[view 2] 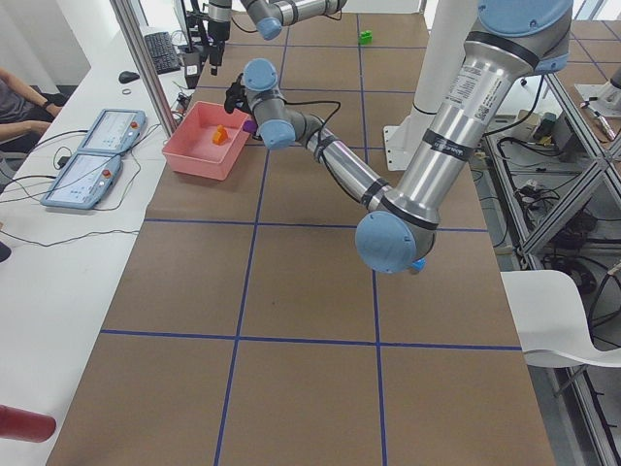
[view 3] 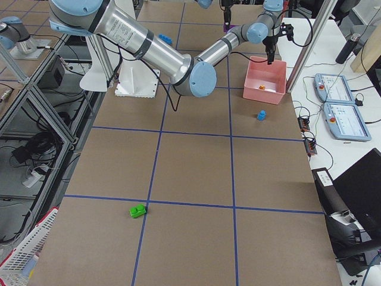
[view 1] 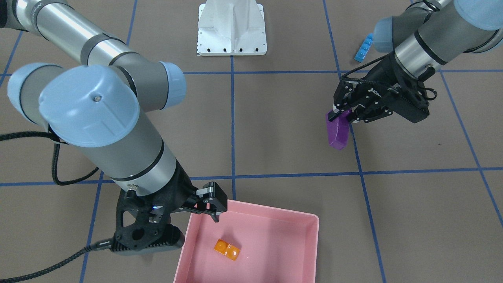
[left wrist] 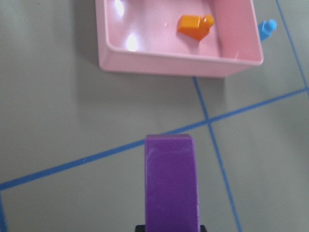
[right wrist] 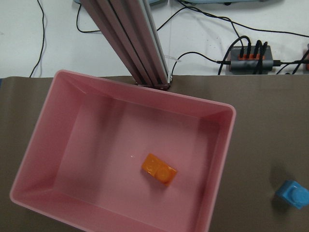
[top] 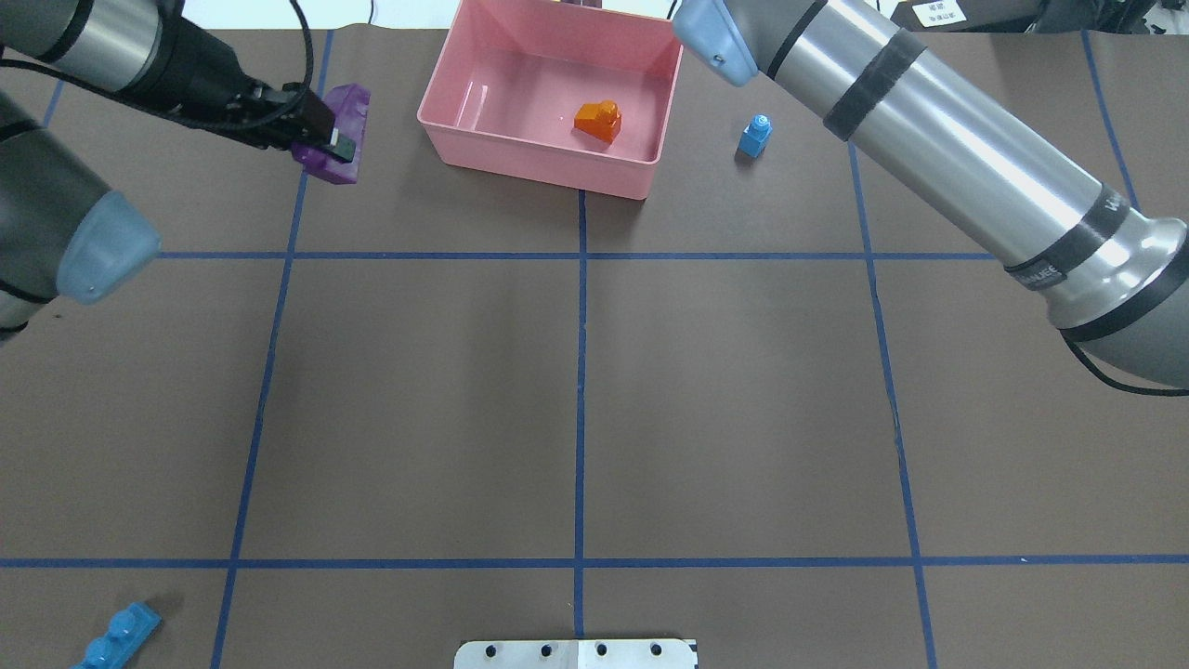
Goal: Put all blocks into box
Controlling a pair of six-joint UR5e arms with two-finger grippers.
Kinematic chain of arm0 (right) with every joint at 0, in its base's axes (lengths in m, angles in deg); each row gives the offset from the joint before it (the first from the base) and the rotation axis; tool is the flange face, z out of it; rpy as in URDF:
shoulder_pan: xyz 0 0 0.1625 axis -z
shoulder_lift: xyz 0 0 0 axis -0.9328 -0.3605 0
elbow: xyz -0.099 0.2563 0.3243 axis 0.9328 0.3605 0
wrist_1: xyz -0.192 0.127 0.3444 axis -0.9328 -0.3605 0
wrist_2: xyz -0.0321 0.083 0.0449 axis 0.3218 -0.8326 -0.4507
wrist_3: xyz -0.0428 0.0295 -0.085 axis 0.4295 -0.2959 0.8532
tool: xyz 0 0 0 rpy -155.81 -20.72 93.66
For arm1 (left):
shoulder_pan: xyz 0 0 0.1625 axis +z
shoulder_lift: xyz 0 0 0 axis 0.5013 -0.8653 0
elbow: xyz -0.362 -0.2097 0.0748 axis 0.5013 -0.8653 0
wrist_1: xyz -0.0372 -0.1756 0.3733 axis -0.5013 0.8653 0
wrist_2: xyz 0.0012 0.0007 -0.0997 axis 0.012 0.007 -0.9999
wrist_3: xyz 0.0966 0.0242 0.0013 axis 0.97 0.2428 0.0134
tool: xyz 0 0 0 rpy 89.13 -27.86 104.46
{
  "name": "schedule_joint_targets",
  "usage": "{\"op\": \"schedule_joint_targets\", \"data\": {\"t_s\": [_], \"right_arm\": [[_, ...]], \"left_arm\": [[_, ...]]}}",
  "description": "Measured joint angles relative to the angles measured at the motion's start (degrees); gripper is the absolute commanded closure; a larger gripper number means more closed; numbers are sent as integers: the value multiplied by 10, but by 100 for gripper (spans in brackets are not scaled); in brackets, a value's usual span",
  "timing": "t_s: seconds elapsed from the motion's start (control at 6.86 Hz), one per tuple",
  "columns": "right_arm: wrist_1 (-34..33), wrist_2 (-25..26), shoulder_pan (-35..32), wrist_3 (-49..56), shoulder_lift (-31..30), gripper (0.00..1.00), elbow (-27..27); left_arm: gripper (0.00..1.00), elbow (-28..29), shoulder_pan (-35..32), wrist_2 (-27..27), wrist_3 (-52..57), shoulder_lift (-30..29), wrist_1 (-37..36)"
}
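My left gripper is going to let go of the purple brick on the tray's bottom close beside the orange brick (view 1: 259, 249) (left wrist: 161, 23).
My left gripper (view 1: 341, 115) is shut on the purple brick (view 1: 338, 133) and holds it above the table, left of the box in the overhead view (top: 336, 139). The box is a pink tray (view 1: 275, 220) with the orange brick (view 1: 227, 250) lying inside. My right gripper (view 1: 212, 206) hovers open and empty over the tray's edge. The small blue cube (top: 755, 137) stands just right of the tray. The long blue bar (top: 116, 636) lies at the near left of the table. The green cube (view 3: 138, 210) lies far off on my right side.
The white base plate (view 1: 232, 29) sits at the table's middle on the robot's side. Blue tape lines grid the brown table. Beyond the tray stand a metal post (right wrist: 130, 43), cables and tablets (view 3: 333, 89).
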Motion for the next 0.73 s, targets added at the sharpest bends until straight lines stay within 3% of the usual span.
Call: {"op": "schedule_joint_targets", "data": {"t_s": [0.29,0.44,0.73], "right_arm": [[-75,1,-32,103,-89,0,-95],[-79,5,-46,154,-142,0,-129],[-52,24,-54,209,-208,0,-146]], "left_arm": [[100,114,9,61,-66,-106,49],[100,176,15,95,-87,-147,83],[100,325,34,162,-100,-242,137]]}}
